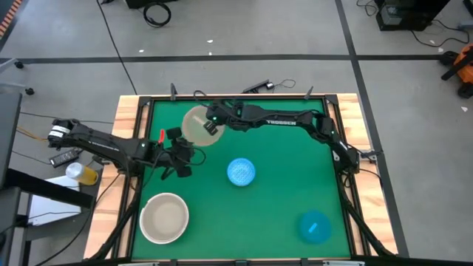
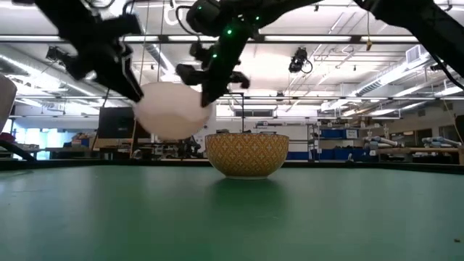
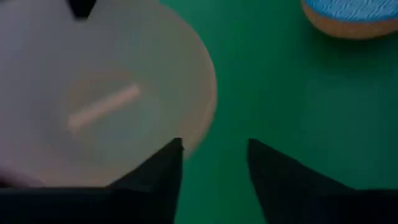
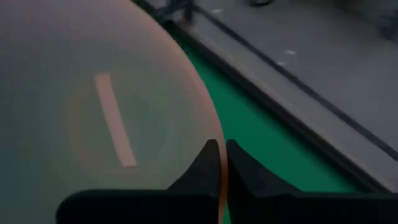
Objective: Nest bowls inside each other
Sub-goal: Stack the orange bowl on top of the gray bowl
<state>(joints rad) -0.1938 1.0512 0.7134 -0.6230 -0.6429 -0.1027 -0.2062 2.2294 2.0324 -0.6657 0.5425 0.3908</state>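
I will use my right gripper to set the tan-peach bowl, now hanging above the green table, down inside the large pale bowl (image 1: 164, 218).
A tan-peach bowl (image 1: 194, 122) hangs above the far left part of the green table, with my right gripper (image 4: 221, 146) shut on its rim. In the low view this bowl (image 2: 170, 110) is clear of the tabletop. My left gripper (image 3: 214, 155) stands open just beside the bowl (image 3: 106, 106), on its near side (image 1: 185, 154). A bowl that is blue-patterned inside and yellow outside (image 1: 240, 171) sits on its base at mid-table. A solid blue bowl (image 1: 315, 226) sits near right, and a large pale bowl (image 1: 164, 217) near left. My right gripper holds the tan-peach bowl by its rim (image 4: 220, 186), one finger inside the bowl and one outside. The fingers (image 1: 212, 127) come slanting down from the table's right side. The bowl hangs lifted clear of the table (image 2: 172, 134).
A raised black frame (image 1: 129, 118) borders the green mat. Cables and a black object (image 1: 255, 87) lie just beyond the far edge. Open mat lies between the patterned bowl and the solid blue bowl.
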